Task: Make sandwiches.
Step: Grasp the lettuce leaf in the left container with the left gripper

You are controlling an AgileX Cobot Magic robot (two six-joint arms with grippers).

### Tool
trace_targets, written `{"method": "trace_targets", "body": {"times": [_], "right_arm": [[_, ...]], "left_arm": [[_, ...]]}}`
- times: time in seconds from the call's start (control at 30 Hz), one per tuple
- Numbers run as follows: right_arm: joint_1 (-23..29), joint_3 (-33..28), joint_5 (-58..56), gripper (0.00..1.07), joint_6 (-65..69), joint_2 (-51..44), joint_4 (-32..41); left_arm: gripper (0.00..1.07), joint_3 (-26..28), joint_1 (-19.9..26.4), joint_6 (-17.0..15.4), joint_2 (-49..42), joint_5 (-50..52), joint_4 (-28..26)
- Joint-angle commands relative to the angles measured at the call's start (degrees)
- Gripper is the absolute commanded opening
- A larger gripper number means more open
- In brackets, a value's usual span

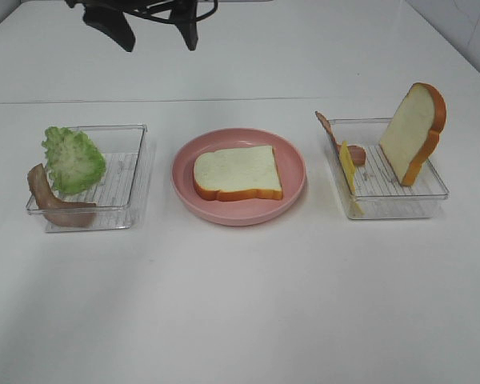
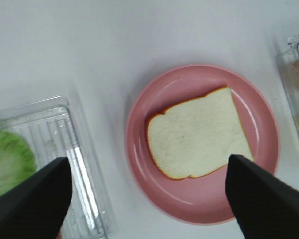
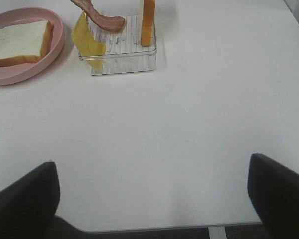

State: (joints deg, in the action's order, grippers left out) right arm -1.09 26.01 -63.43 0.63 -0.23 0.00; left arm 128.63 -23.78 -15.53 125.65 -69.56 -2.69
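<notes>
The lettuce's far edge [image 1: 58,138], the side away from the piece of bacon, should be gripped next by my left gripper, which will go there and close.
No stacked sandwich shows; its parts lie apart. One white bread slice [image 1: 238,172] [image 2: 197,133] [image 3: 17,41] lies flat on the pink plate [image 1: 238,210]. A second bread slice [image 1: 414,132] [image 3: 148,20] leans upright in the right tray [image 1: 400,200], with a yellow cheese slice [image 1: 350,172] [image 3: 87,42] and a bacon strip [image 1: 328,128] [image 3: 102,17]. Lettuce [image 1: 74,158] [image 2: 7,162] and another bacon strip [image 1: 52,204] sit in the left tray [image 1: 128,176]. My left gripper [image 1: 154,32] [image 2: 149,199] is open and empty, high beyond the plate. My right gripper [image 3: 154,199] is open and empty, well away from the right tray.
The white table's edge [image 3: 154,226] shows just under the right gripper. The right gripper is out of the exterior high view. White walls rise at the table's far corners.
</notes>
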Motion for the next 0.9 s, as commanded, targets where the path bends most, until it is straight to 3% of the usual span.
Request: {"method": "trace_targets", "body": {"times": [0.03, 0.17, 0.4, 0.63, 0.9], "right_arm": [[-0.3, -0.2, 0.5, 0.99, 0.1, -1.7, 0.4], [-0.3, -0.2, 0.5, 0.99, 0.1, -1.7, 0.4], [-0.3, -0.2, 0.5, 0.99, 0.1, -1.7, 0.4], [-0.3, -0.2, 0.5, 0.99, 0.1, -1.7, 0.4], [-0.3, -0.2, 0.5, 0.99, 0.1, -1.7, 0.4]], "left_arm": [[0.77, -4.1, 1.2, 0.3, -3.7, -6.0, 1.7], [0.77, -13.2, 4.8, 0.6, -10.1, -6.0, 3.7], [0.77, -21.8, 11.4, 3.8, -15.9, -6.0, 3.9], [0.77, -22.2, 16.8, 6.8, -14.6, -6.0, 4.4], [0.77, -20.9, 17.5, 7.3, -8.3, -5.3, 8.5]]}}
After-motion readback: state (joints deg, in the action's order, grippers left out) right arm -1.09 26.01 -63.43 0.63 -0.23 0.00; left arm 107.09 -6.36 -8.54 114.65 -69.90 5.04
